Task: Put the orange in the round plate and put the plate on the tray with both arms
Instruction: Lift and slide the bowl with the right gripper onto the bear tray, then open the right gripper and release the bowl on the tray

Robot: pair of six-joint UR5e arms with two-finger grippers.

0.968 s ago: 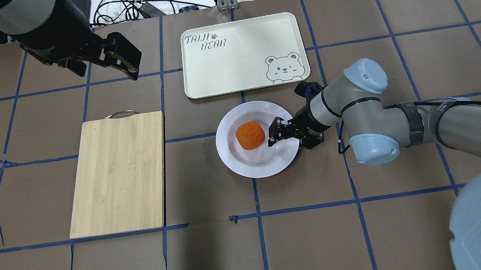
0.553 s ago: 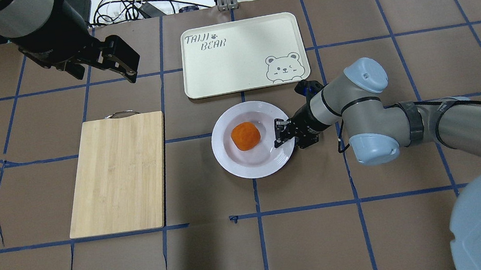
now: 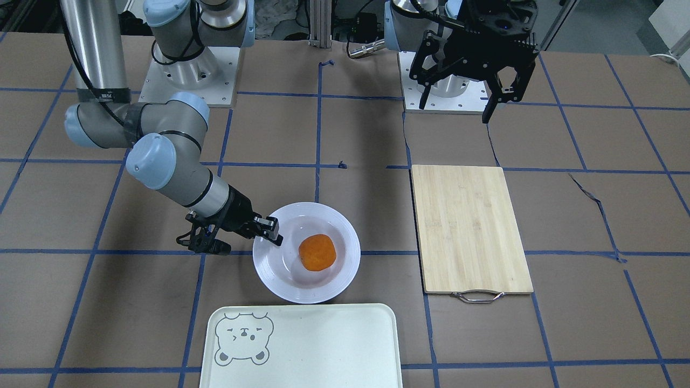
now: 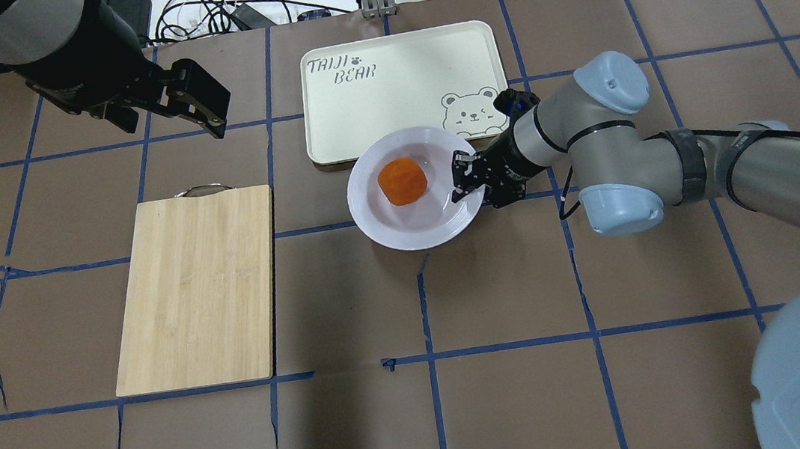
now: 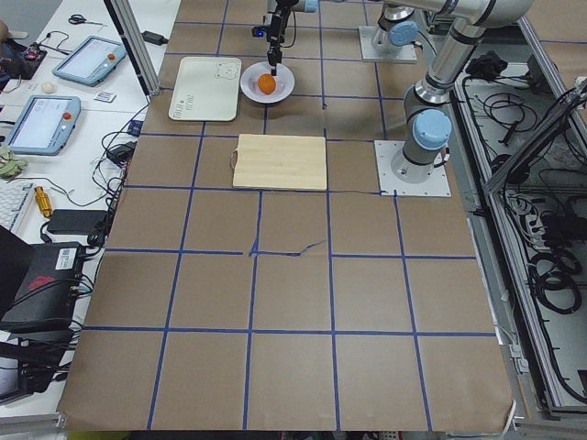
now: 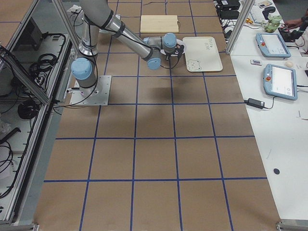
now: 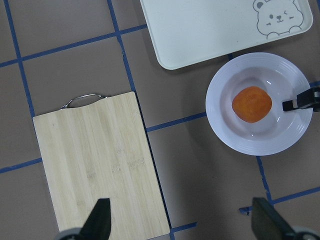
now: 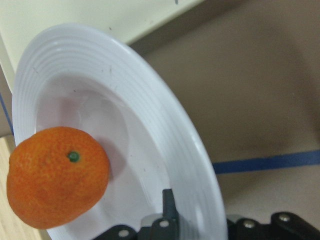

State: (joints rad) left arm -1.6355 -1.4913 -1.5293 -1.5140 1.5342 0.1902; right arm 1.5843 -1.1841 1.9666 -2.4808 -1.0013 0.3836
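My right gripper will let go of the round plate on the white tray's middle (image 3: 294, 366) beside the bear face.
The orange (image 4: 402, 180) lies in the sunken centre of the round plate (image 4: 401, 235). My right gripper (image 4: 461, 180) is shut on the plate's right rim, one finger over the rim and one under it. The plate's far edge overlaps the near edge of the tray (image 4: 403, 88) in the overhead view. In the front view the plate (image 3: 280, 272) sits just short of the tray (image 3: 323, 350), with the orange (image 3: 317, 252) and right gripper (image 3: 267, 229) as before. My left gripper (image 4: 202, 104) hangs open and empty high over the table's far left, away from the plate.
A bamboo cutting board (image 4: 196, 289) with a metal handle lies left of the plate. Cables and devices sit beyond the table's far edge. Brown paper with blue tape lines covers the table.
My right gripper has carried the plate with the orange away from the robot, up to the tray's near edge. The left gripper has barely shifted.
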